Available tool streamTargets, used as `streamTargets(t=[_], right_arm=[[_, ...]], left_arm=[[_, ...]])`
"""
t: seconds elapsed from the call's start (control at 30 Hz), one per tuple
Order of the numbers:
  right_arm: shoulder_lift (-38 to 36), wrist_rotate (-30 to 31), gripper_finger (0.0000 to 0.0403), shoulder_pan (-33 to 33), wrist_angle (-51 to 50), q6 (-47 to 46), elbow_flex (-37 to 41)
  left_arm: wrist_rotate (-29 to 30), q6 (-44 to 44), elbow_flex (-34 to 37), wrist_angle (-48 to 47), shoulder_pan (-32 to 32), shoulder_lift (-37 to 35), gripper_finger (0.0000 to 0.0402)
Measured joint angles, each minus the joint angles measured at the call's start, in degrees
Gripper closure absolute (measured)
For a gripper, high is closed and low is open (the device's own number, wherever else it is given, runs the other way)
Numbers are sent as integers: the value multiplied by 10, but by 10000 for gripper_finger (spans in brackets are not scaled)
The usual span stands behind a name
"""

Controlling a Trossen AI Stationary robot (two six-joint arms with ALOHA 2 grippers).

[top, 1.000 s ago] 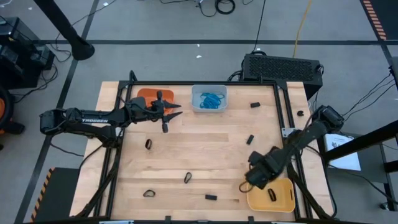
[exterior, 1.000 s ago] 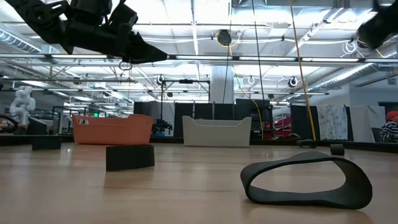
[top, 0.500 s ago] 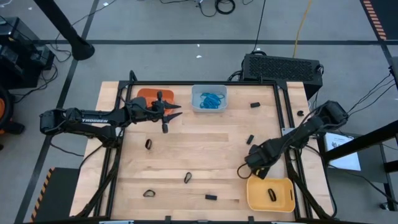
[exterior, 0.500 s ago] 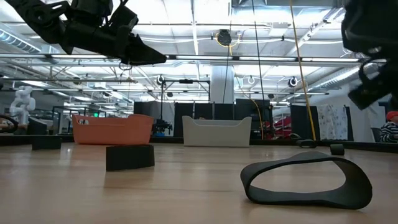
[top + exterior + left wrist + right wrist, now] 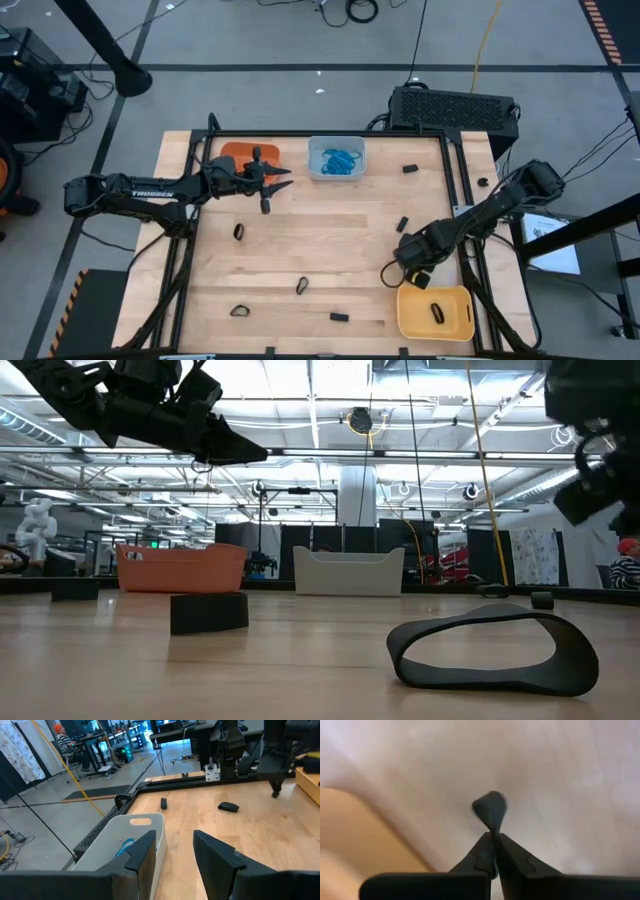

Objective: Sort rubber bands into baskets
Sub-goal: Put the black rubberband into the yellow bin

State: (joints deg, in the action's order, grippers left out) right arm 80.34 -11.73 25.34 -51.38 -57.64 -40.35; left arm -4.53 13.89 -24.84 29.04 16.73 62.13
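Note:
The robot's right gripper should release its black rubber band in the yellow basket (image 5: 425,322), next to the black rubber band lying there. The held band is just beyond the yellow basket now.
My right gripper (image 5: 391,274) points down at the table just beyond the yellow basket (image 5: 405,318) and is shut on a black rubber band (image 5: 490,810). My left gripper (image 5: 281,178) hovers open and empty beside the orange basket (image 5: 238,151), nearly level; in its wrist view the pale blue-grey basket (image 5: 107,845) stands at the left, partly behind the left finger, and its fingers (image 5: 142,852) frame bare wood. That basket (image 5: 313,160) holds blue bands (image 5: 340,158). One black band (image 5: 437,312) lies in the yellow basket. Loose black bands (image 5: 239,231) (image 5: 302,285) (image 5: 240,310) lie flat on the wood. My right gripper pinches the black band between its two fingertips (image 5: 482,851), coming from above and pointing down. A small loop of the band (image 5: 491,820) sticks out past the tips. Whether that loop still touches the table I cannot tell.
More black bands lie at the near edge (image 5: 339,317) and on the right half (image 5: 402,224) (image 5: 409,168). In the low view a big black band (image 5: 490,650) and a smaller one (image 5: 208,612) sit close. A black frame (image 5: 455,200) borders the table.
My right gripper has moved from the yellow basket's far left corner toward the table's far edge and down, tipping to point more steeply at the table.

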Motion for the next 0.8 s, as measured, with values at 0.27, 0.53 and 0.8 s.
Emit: streamTargets(t=[0.27,0.53,0.8], right_arm=[[-33,57,400,0,-48,-18,-88],[-35,-28,401,57,-4,-167,-147],[-33,-67,401,178,56,-370,-147]], left_arm=[[0,0,0,0,0,0,263],[0,0,0,-7,0,0,263],[0,0,0,-15,0,0,263]])
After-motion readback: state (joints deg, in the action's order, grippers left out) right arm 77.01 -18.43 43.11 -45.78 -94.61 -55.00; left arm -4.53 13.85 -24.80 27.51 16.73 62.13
